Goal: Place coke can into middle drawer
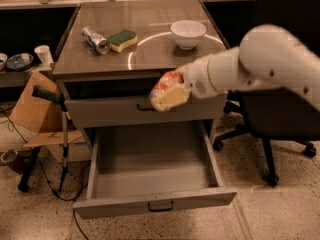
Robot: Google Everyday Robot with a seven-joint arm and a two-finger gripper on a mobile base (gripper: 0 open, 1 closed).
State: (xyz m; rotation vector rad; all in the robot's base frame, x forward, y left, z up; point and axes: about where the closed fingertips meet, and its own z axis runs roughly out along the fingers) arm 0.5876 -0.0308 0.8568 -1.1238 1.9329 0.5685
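I should release the coke can on the open middle drawer's bottom (126, 157), toward the drawer's side near the cardboard box. The can is now in the air above that drawer.
My gripper (167, 95) is shut on the coke can (164, 83), an orange-red can with white markings, and holds it in the air in front of the upper drawer front, above the open middle drawer (152, 160). A cream finger (171, 97) covers most of the can. The middle drawer is pulled far out and its inside is empty. Its dark bar handle (160, 205) is at the front.
On the cabinet top (150, 39) lie a silver-grey can (95, 39), a green and yellow sponge (122, 39) and a white bowl (188, 33). A black office chair (280, 109) stands at the right. A cardboard box (37, 109) and a green-handled crutch (50, 134) stand at the left.
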